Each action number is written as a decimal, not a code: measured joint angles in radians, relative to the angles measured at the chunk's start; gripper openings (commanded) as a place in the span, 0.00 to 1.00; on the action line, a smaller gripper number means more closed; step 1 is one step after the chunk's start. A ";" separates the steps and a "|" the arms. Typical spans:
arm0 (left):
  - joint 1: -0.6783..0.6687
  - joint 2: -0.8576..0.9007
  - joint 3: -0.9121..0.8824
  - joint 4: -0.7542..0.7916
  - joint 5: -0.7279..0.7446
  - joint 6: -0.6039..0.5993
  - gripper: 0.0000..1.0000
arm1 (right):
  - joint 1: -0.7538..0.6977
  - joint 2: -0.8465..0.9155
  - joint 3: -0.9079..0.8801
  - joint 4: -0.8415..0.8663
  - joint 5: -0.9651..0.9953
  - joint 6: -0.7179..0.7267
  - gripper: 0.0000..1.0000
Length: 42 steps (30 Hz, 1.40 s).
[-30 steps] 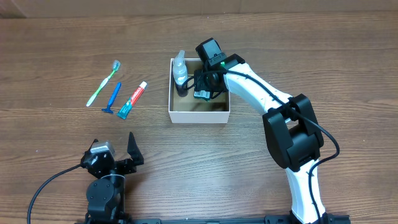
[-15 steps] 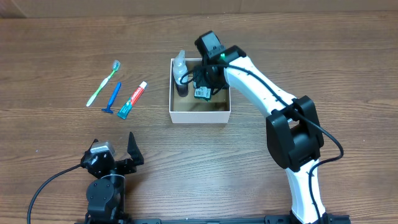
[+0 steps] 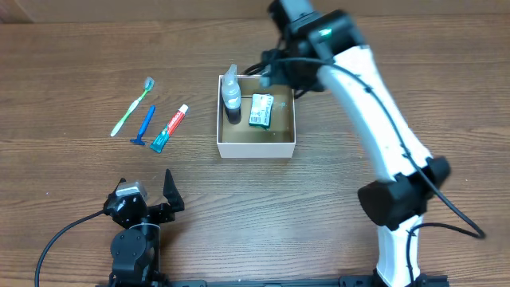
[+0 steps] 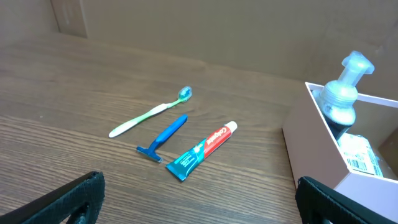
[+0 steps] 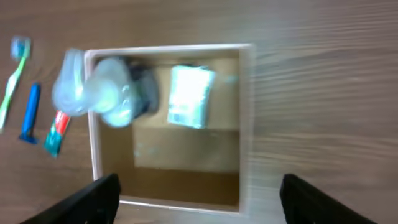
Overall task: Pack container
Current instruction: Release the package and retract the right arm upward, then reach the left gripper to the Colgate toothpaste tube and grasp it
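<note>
The tube's red part [image 3: 174, 122] [image 4: 216, 140], near the toothpaste tube's white cap, is next for my left gripper to go to and close on.
The container [image 3: 256, 148] is a square white box with a brown bottom, at the table's middle. In it stand a clear pump bottle [image 3: 231, 94] at the left and a green-and-white soap pack [image 3: 260, 110] lying flat. My right gripper [image 3: 280, 73] is open and empty, raised above the box's far right corner. In the right wrist view the gripper [image 5: 199, 199] looks down on the box [image 5: 186, 149], bottle [image 5: 99, 90] and pack [image 5: 191, 96]. My left gripper [image 3: 149, 196] is open and empty at the table's front, also seen in its wrist view [image 4: 199, 205].
A green toothbrush [image 3: 131, 106], a blue razor [image 3: 144, 125] and a toothpaste tube [image 3: 170, 128] lie left of the box. They also show in the left wrist view: toothbrush [image 4: 151, 113], razor [image 4: 163, 137], tube [image 4: 202, 151], with the box wall [image 4: 311, 149] at the right.
My right gripper has let go of the soap pack inside the box and risen up and back. The pack now lies in the box. The left arm has not moved.
</note>
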 measured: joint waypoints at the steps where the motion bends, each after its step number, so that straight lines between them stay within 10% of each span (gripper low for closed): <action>1: 0.000 0.000 0.000 0.000 0.000 0.000 1.00 | -0.022 -0.012 0.014 -0.024 0.015 0.013 0.90; 14: 0.000 0.000 0.000 0.022 0.000 0.000 1.00 | -0.503 -0.052 0.038 -0.133 0.109 0.126 1.00; 27: 0.000 0.028 0.053 0.011 0.116 0.022 1.00 | -0.562 -0.052 0.038 -0.126 0.070 0.068 1.00; 42: 0.000 1.131 1.089 -0.654 0.113 0.073 1.00 | -0.562 -0.052 0.037 -0.125 0.065 0.057 1.00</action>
